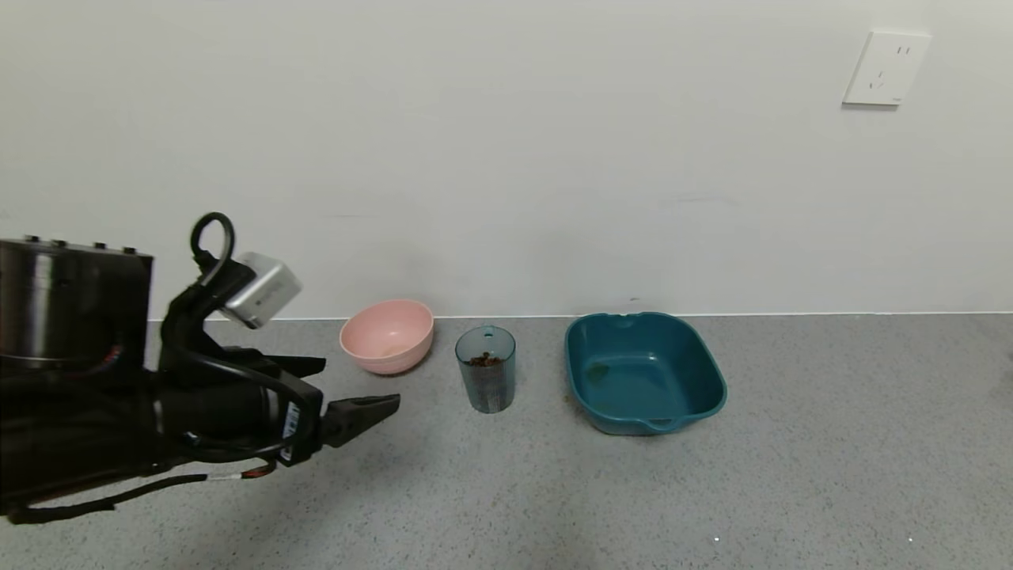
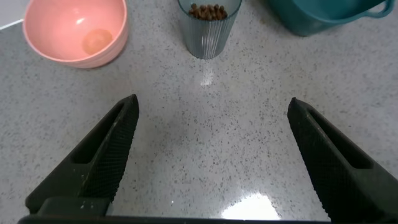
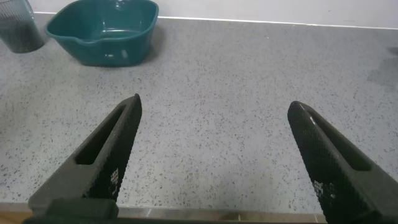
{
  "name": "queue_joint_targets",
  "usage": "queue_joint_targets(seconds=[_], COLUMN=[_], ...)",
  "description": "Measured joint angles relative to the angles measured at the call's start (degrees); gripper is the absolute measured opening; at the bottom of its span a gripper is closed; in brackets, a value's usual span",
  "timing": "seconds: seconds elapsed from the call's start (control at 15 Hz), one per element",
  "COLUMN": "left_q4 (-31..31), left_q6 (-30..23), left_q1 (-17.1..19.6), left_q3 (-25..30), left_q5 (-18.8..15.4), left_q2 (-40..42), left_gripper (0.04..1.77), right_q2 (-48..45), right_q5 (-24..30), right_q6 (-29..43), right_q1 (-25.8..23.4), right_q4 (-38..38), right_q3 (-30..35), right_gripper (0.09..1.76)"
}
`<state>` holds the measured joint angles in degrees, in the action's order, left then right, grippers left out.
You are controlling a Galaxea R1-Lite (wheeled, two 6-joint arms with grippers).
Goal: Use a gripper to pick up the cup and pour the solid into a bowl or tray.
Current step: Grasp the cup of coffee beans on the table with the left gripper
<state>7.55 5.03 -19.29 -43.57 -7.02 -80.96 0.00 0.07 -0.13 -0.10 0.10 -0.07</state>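
Note:
I will next move my left gripper to the teal-grey ribbed cup and close it on the cup's body [image 1: 490, 385] [image 2: 208, 36], around the middle, well below the cup's rim.
The teal-grey ribbed cup [image 1: 485, 380] stands upright on the grey counter with the dark-brown solid [image 1: 484, 361] in it. The pale-pink bowl [image 1: 388, 356] sits just to its left, near the wall. My left gripper [image 1: 362, 382] is open and empty, low over the counter, short of the cup and to its left. In the left wrist view the open gripper [image 2: 212, 102] faces the cup [image 2: 208, 37], the solid [image 2: 207, 11] and the bowl [image 2: 106, 53]. My right gripper [image 3: 214, 102] is open and empty over bare counter, out of the head view.
A dark-teal squarish tray [image 1: 712, 372] sits right of the cup; it also shows in the left wrist view [image 2: 323, 18] and the right wrist view [image 3: 102, 46]. A white wall runs behind the counter, with a socket [image 1: 886, 67] at upper right.

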Motion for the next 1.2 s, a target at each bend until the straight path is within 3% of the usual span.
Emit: queue_joint_targets(seconds=[0.33,1.2], left_q4=[10.62,42.92], left_q6=[-1.05,-10.29], left_q1=[-5.30,-14.42], left_q3=[3.41,2.69], left_q5=[4.41,27.36], left_q2=[-9.86,-36.21], left_gripper=[1.72,1.72], right_q2=[0.02,0.02], right_q5=[0.00,0.00], right_q6=[-0.02,-0.02], right_q1=[0.00,0.00], right_q4=[-0.02,0.00], right_q3=[0.00,0.00], right_gripper=[1.71,1.71])
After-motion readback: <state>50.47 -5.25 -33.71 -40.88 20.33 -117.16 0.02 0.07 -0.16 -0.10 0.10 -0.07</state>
